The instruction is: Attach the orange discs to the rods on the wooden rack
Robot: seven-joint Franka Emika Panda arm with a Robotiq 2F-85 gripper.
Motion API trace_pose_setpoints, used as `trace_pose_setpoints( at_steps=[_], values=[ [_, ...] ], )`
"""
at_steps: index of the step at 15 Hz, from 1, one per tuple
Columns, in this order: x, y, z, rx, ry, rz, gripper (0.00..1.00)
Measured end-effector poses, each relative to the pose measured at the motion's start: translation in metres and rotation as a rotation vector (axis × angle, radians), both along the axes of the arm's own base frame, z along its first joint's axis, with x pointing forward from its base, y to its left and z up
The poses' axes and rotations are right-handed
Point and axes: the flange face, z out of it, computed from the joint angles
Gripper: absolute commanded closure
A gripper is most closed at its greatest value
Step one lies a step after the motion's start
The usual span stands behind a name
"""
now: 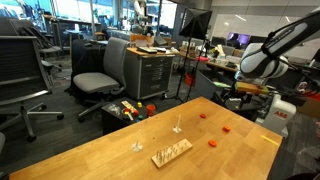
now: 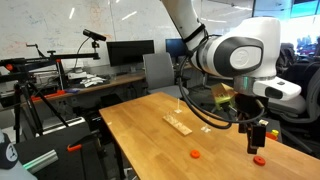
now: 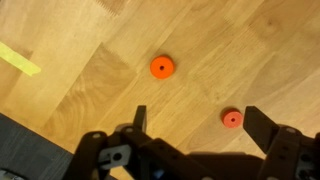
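I need to close my gripper on the sides of the orange disc [image 1: 226, 128] [image 3: 162, 67] that is closest to the yellow tape strip, between the tape and the other discs.
Three orange discs lie flat on the wooden table in an exterior view: one [image 1: 201, 115], one [image 1: 226, 128] and one [image 1: 212, 143]. Two of them show in the wrist view, one ahead [image 3: 162, 67] and one near the right finger [image 3: 232, 118]. The flat wooden rack [image 1: 170, 153] lies near two thin upright rods [image 1: 178, 125] [image 1: 138, 144]; it also shows in an exterior view [image 2: 178, 124]. My gripper [image 3: 200, 120] is open and empty, hanging above the table over a disc [image 2: 258, 160], with its tips [image 2: 258, 140] pointing down.
The table's edge and dark floor show at the wrist view's lower left, with a yellow tape strip [image 3: 20, 60]. Office chairs [image 1: 100, 75], a tool cabinet [image 1: 152, 72] and a tripod [image 2: 30, 100] stand around the table. Another disc [image 2: 195, 155] lies towards the table's front.
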Motion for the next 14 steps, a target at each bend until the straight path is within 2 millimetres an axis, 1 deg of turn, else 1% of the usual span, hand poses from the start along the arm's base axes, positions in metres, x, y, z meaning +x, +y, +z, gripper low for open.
trace_pose_setpoints(
  at_steps=[1, 3, 8, 10, 14],
  values=[
    [-0.001, -0.001, -0.002, -0.001, 0.004, -0.001, 0.0],
    [-0.007, -0.005, -0.016, 0.0, 0.033, -0.009, 0.0],
    [-0.025, -0.025, -0.066, -0.017, 0.114, -0.048, 0.0],
    [-0.026, -0.03, -0.077, -0.023, 0.126, -0.056, 0.0],
    [-0.017, -0.029, -0.088, -0.015, 0.113, -0.071, 0.0]
  ],
)
